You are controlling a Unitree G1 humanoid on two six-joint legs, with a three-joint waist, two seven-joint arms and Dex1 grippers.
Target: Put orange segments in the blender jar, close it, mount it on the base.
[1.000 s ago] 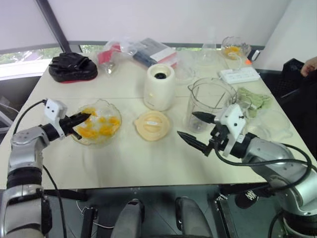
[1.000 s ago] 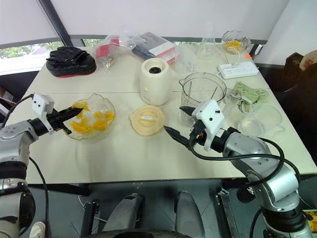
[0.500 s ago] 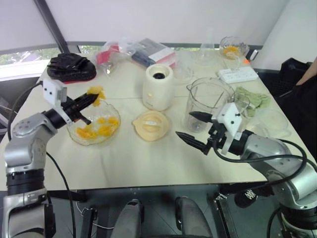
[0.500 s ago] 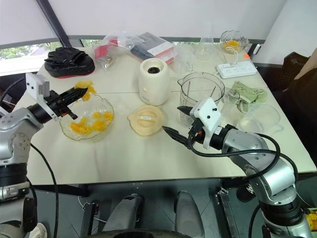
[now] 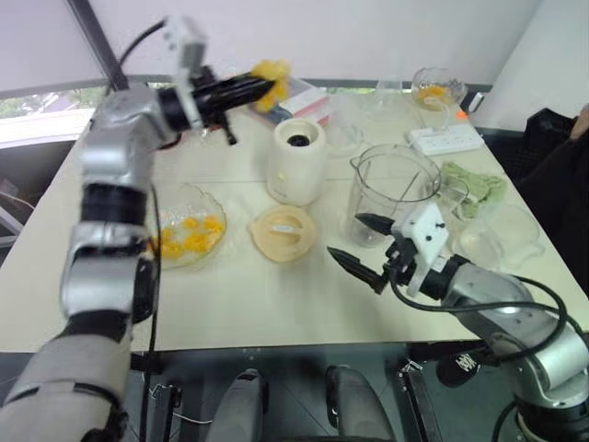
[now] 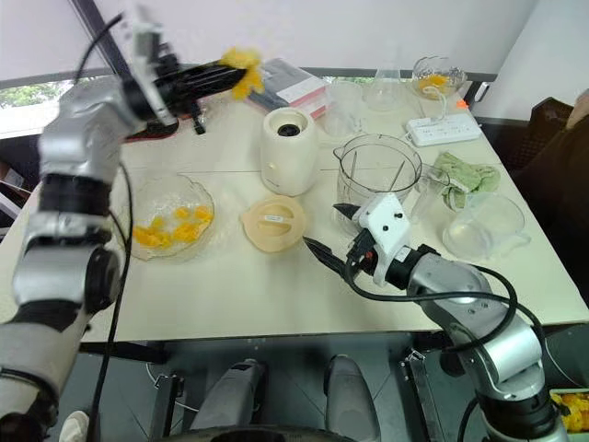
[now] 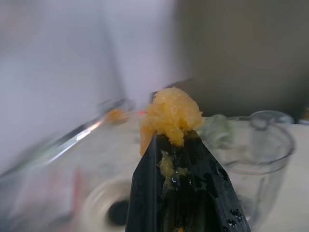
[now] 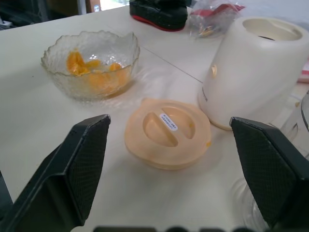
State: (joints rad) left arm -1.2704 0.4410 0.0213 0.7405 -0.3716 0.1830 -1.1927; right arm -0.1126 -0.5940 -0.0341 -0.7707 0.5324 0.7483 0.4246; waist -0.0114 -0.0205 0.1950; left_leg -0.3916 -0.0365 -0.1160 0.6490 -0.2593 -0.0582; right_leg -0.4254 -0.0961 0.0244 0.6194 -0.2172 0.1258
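The orange segment will drop from my left gripper into the blender jar, to rest on its bottom toward the cream lid [image 5: 360, 225] [image 7: 248, 211]. The segment is now raised higher than the top of the cream-white base.
My left gripper [image 5: 260, 83] is raised in the air behind the cream-white base [image 5: 295, 161], shut on an orange segment [image 5: 270, 72]. In the left wrist view the glossy orange segment [image 7: 171, 113] sticks out past the closed black fingers [image 7: 193, 179]. The clear blender jar [image 5: 391, 189] stands open-topped to the right of the base. More orange segments [image 6: 170, 230] lie in a glass bowl [image 5: 210, 204] at the left. My right gripper [image 5: 345, 237] hovers open and empty in front of the jar, beside the flat cream lid [image 8: 167, 132].
A power strip [image 5: 444, 138], a green cloth [image 5: 474, 182] and an empty glass bowl [image 5: 502, 230] lie at the right. A small glass dish of fruit [image 5: 433, 87] stands at the back right. Packets and a book [image 5: 299, 97] lie at the back.
My left arm lifted an orange segment out of the bowl and swung up and to the right, to above the back of the table. The right gripper stayed where it was.
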